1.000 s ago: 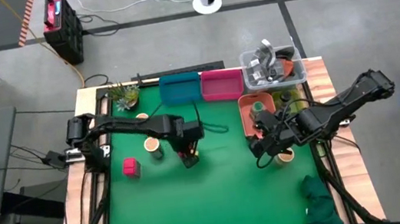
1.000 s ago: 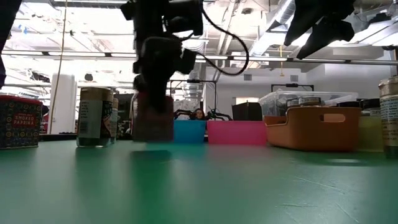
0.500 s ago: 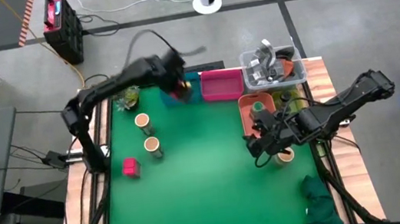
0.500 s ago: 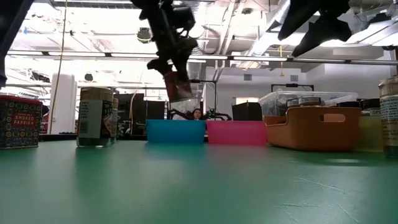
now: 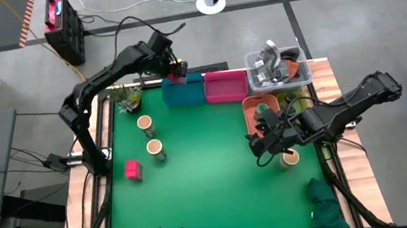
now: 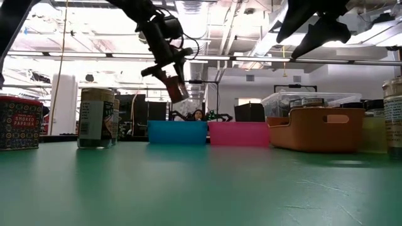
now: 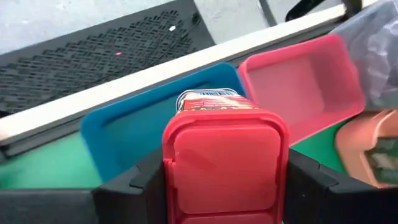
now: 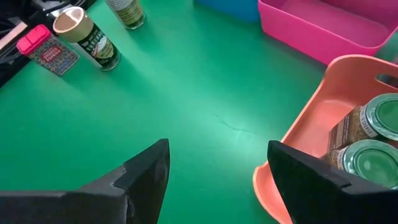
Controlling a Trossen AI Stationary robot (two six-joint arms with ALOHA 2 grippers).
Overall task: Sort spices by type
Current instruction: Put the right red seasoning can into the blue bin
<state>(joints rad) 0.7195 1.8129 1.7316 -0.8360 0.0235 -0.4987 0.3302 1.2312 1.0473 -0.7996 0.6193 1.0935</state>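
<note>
The red tin, now hanging above the blue bin, will be let go by my left gripper inside the blue bin's end (image 5: pixel 172 90) (image 7: pixel 127 154) closest to the small plant.
My left gripper (image 5: pixel 175 70) is shut on a pink-red boxy tin (image 7: pixel 225 165) and hangs above the blue bin (image 5: pixel 183 91) at the table's far edge. In the low view the tin (image 6: pixel 176 88) is tilted in the air. My right gripper (image 8: pixel 217 180) is open above the green table, beside the orange bin (image 5: pixel 255 125). Two green-topped jars (image 8: pixel 373 155) stand in that bin. Two tan-topped jars (image 5: pixel 144 122) (image 5: pixel 154 147) and another red tin (image 5: pixel 133 170) stand on the table's left part. One more tan-topped jar (image 5: pixel 290 158) stands by the right gripper. My left gripper pinches the red tin between its two fingers (image 7: pixel 146 180), one on each of two opposite sides, near the red lid end (image 7: pixel 225 155). The fingers come from above, slanting toward the far edge. The tin is lifted clear and hangs tilted below them, over the blue bin.
A pink bin (image 5: pixel 225 86) sits next to the blue one, and a clear tub of grey parts (image 5: pixel 276 69) stands at the far right. A small plant (image 5: pixel 127 99) is at the far left. A dark green cloth (image 5: pixel 326 208) lies near the right front corner.
My left gripper has carried the red tin from low over the table's middle, up and toward the far edge, until it is above the blue bin. The tin has tipped from upright to tilted. The right arm has kept about still.
</note>
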